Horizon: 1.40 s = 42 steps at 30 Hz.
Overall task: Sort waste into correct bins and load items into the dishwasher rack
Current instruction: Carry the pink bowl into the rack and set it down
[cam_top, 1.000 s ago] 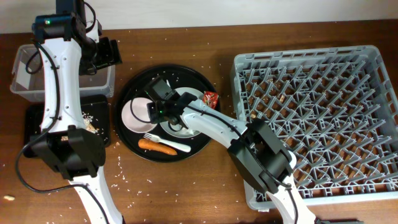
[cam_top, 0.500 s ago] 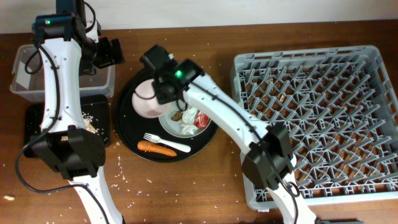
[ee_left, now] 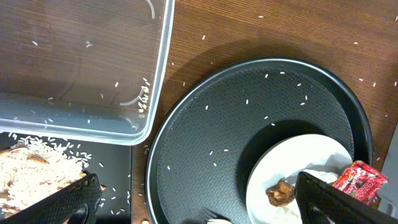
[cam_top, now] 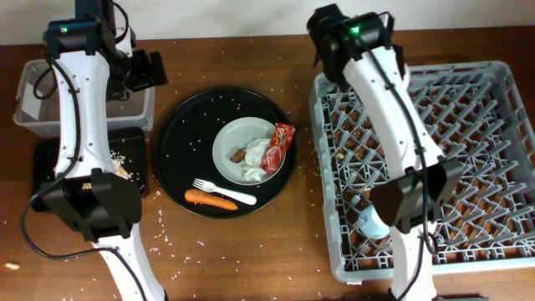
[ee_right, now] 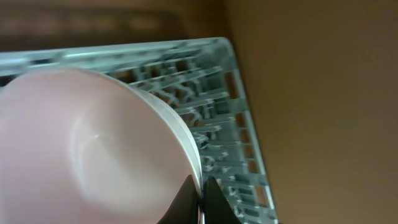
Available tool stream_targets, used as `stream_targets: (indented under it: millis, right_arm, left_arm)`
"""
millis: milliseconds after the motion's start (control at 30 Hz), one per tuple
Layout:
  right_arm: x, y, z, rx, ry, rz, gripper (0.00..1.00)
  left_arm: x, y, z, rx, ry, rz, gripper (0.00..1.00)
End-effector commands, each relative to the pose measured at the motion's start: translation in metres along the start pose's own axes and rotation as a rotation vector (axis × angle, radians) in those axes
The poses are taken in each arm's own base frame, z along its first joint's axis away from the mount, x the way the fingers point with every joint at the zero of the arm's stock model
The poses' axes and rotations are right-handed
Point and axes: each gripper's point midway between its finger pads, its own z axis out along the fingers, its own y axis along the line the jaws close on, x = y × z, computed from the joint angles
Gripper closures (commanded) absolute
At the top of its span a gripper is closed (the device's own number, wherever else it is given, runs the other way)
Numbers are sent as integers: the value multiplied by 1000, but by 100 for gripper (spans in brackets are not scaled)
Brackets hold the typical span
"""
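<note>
The robot's right gripper should set the small white bowl down in the grey dishwasher rack's far corner [cam_top: 365, 102] nearest the round black tray.
My right gripper [ee_right: 200, 199] is shut on the rim of the small white bowl [ee_right: 93, 143], held over the far left corner of the grey dishwasher rack [cam_top: 468, 167]; the arm hides the bowl in the overhead view. The grey-green plate [cam_top: 234, 138] on the round black tray [cam_top: 180, 142] carries the red wrapper [cam_top: 278, 144], white tissue [cam_top: 255, 171] and brown bit [cam_top: 240, 155]. The carrot [cam_top: 211, 198] and white fork [cam_top: 224, 191] lie beside it. My left gripper [ee_left: 193, 199] is open, empty, above the tray's left edge. A blue cup [cam_top: 372, 221] sits in the rack.
The clear tub [cam_top: 29, 92] stands at the far left. The flat black tray [cam_top: 46, 163] in front of it holds beige grain scraps [cam_top: 117, 159]. Loose rice grains are scattered over the wooden table and the round tray.
My right gripper has lifted the white bowl off the round tray and carried it right and back, over the rack's far left corner. The left arm has not moved.
</note>
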Motion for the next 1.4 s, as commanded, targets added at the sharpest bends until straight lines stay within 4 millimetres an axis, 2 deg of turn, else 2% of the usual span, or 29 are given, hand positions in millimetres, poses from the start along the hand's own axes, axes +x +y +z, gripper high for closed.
stream_targets:
  millis: [0,67,200,267,500,733,867,1000,1067,1133,1200,1233,1333,1367]
  right_arm:
    - [-4,-40,17,91,7,60,96]
    - [4,-34,31,106,47,19,96]
    - [37,3,60,142,129,-132,96]
    - [46,20,66,147,130,-164,96]
    - [33,63,37,106,4,-151,96]
    - [37,73,50,111,31,-200,96]
    - [38,98,34,31,8,-193,95]
    - [39,133,7,-73,-39,-185,93]
    - [43,140,5,-111,-23,-188,87]
    - [44,142,5,-120,-16,-189,76]
    - [44,142,5,-120,-16,-189,39]
    - [44,142,5,-120,-16,-189,14]
    - [43,139,3,-122,-17,-186,1]
    - [42,137,-1,-142,-11,-179,1]
  left_arm:
    - [-3,1,-5,-8,-19,-4,1]
    - [-3,1,-5,-8,-19,-4,1]
    - [-3,1,-5,-8,-19,-4,1]
    - [-3,1,-5,-8,-19,-4,1]
    - [-3,1,-5,-8,-19,-4,1]
    - [-3,1,-5,-8,-19,-4,1]
    - [-3,1,-5,-8,-19,-4,1]
    - [-3,1,-5,-8,-19,-4,1]
    - [-3,1,-5,-8,-19,-4,1]
    - [-3,1,-5,-8,-19,-4,1]
    - [-3,1,-5,-8,-19,-4,1]
    - [-3,1,-5,-8,-19,-4,1]
    - [-3,1,-5,-8,-19,-4,1]
    - [-3,1,-5,-8,-19,-4,1]
